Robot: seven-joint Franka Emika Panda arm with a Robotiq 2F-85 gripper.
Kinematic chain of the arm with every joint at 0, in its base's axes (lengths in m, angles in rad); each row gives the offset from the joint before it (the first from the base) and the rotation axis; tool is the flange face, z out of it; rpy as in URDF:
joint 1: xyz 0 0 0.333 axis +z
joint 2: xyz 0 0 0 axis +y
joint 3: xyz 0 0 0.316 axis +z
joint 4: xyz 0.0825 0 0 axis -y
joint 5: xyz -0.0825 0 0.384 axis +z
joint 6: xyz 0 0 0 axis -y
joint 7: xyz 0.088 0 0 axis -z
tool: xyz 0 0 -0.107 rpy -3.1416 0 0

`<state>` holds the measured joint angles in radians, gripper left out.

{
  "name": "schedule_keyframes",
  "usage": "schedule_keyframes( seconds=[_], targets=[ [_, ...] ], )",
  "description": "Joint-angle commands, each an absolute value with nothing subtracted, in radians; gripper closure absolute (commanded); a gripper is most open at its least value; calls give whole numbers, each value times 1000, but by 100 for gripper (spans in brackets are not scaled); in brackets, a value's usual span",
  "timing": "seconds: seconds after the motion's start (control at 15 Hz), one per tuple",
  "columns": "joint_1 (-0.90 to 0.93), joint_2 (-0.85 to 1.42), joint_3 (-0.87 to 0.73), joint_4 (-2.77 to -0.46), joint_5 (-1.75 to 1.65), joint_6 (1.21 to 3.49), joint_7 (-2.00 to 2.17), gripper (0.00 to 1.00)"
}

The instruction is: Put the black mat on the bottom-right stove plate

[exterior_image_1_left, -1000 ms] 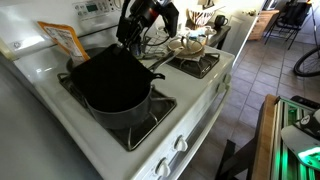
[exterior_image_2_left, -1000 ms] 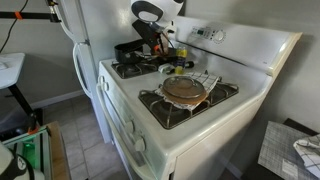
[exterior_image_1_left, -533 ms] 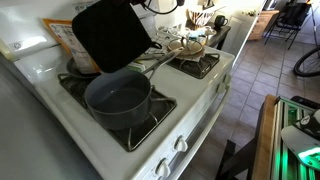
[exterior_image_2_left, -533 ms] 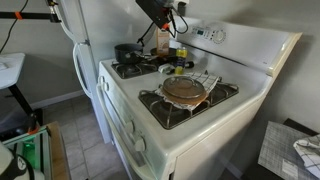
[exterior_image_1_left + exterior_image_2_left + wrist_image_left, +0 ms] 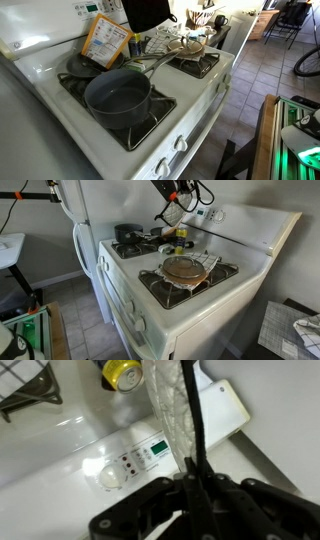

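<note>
The robot's gripper needs to set the black mat down on the back of the stove (image 5: 158, 36), behind the copper-bottomed pan.
The black mat (image 5: 145, 12) hangs high above the back of the stove, and its top is cut off by the frame edge. In the wrist view it shows edge-on between the fingers, with a pale quilted face (image 5: 165, 400). My gripper (image 5: 195, 485) is shut on the mat's edge. In an exterior view the gripper (image 5: 178, 192) is high over the stove's back panel. The mat touches no burner.
A round grey pot (image 5: 118, 97) sits uncovered on a front burner and also shows in an exterior view (image 5: 127, 232). An orange packet (image 5: 105, 40) leans behind it. A glass lid on a cork trivet (image 5: 185, 270) covers another burner. A yellow can (image 5: 124, 372) stands near the control panel (image 5: 130, 460).
The mat was lying over the grey pot. My gripper has lifted it up and back, uncovering the pot and the orange packet.
</note>
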<state>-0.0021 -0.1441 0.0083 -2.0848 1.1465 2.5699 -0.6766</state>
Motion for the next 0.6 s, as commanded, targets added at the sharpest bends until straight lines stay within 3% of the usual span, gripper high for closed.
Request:
schedule_keyframes(
  seconds=[0.0,0.13,0.2,0.53],
  targets=[
    [-8,-242,18,-2196,1188,2757,-635,98],
    [-6,-258,13,-2212,1195,2815,-636,98],
    [-3,-215,7,-2167,1166,2772,-644,93],
    [-11,-209,-1,-2176,1205,2837,-630,98]
  ],
)
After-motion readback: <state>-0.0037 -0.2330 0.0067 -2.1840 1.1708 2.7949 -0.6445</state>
